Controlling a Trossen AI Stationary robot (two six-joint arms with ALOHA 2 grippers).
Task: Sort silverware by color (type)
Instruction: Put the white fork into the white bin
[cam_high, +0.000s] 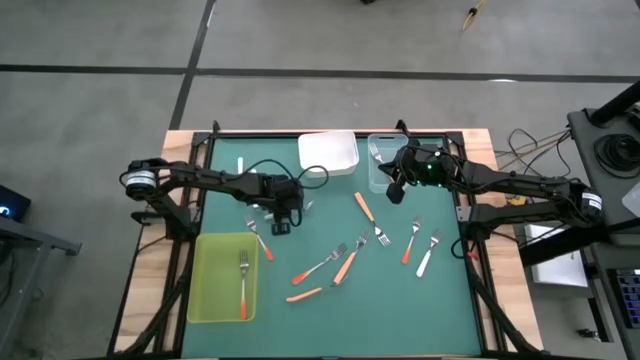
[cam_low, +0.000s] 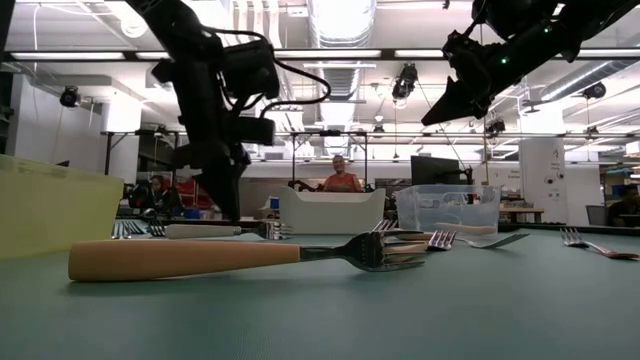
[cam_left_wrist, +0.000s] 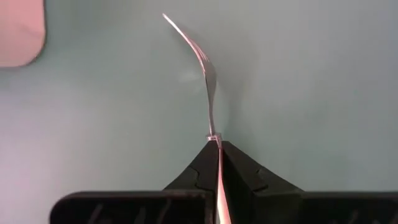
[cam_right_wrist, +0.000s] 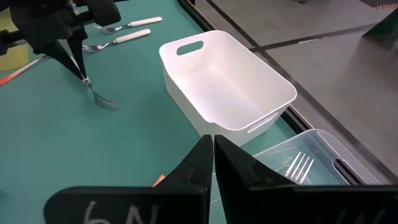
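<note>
Next, I take the fork farther back on its handle (cam_low: 195, 231), as my left gripper pinches it at its neck, so that the metal is left free for my right gripper.
My left gripper (cam_high: 283, 227) (cam_left_wrist: 214, 142) stands at the table's left middle, pointing steeply down, shut on a fork (cam_left_wrist: 208, 81). The fork's metal tines (cam_right_wrist: 104, 101) stick out beyond the fingertips toward the green mat. My right gripper (cam_high: 395, 190) (cam_right_wrist: 213, 149) hangs shut and empty in the air by the white tray (cam_high: 328, 155) and the clear tray (cam_high: 385, 165), which holds one fork (cam_right_wrist: 298, 167). A red-orange-handled fork (cam_high: 243, 285) lies in the yellow-green tray (cam_high: 205, 285). Several more forks lie loose on the mat. My left gripper pinches the fork between its two fingers at the neck (cam_left_wrist: 213, 137), where the metal meets the pale handle. The handle runs back between the fingers. The fingers come from above and lie along the fork. Its tines point down at the mat; whether they touch it I cannot tell.
Loose forks with orange, red-orange and white handles lie at the middle and right of the mat (cam_high: 345, 262) (cam_high: 411, 240) (cam_high: 428, 255). Two white-handled forks (cam_right_wrist: 127, 25) lie at the far left. A light-orange-handled fork (cam_low: 185, 258) lies close to the near edge.
</note>
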